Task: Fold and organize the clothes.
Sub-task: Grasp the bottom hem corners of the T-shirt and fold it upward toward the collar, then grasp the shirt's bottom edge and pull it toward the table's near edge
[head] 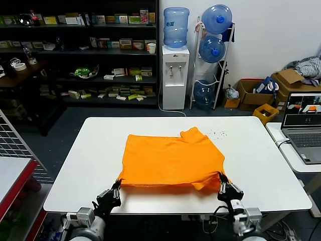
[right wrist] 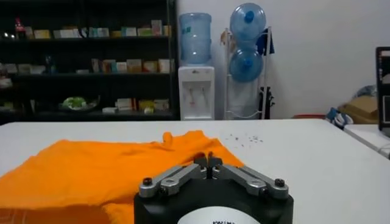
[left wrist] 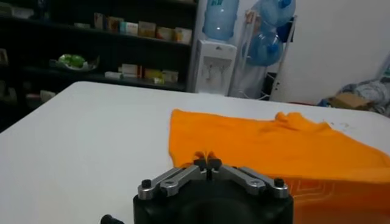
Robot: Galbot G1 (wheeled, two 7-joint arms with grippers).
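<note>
I will lay the sagging, rumpled near hem down flat from my raised grippers, take the shirt's near corners (head: 122, 182) and pull the shirt toward me.
The clothes (head: 170, 158), a bright orange T-shirt, lie spread on the white table (head: 261, 150), partly folded, with a sleeve bunched at the far right. My left gripper (head: 118, 185) is at the near left corner, shut on the hem. The left wrist view shows a pinch of the orange cloth (left wrist: 274, 143) between the tips of that left gripper (left wrist: 207, 162). My right gripper (head: 220, 178) is shut on the near right corner. In the right wrist view the right gripper (right wrist: 207, 159) pinches the shirt (right wrist: 91, 167) at its edge. The near hem sits slightly raised between both grips.
A laptop (head: 303, 125) sits on a side table to the right. Behind the table stand a water dispenser (head: 175, 75), a rack of water bottles (head: 213, 50), dark shelves (head: 75, 55) and cardboard boxes (head: 288, 83). A wire rack (head: 15, 145) stands at the left.
</note>
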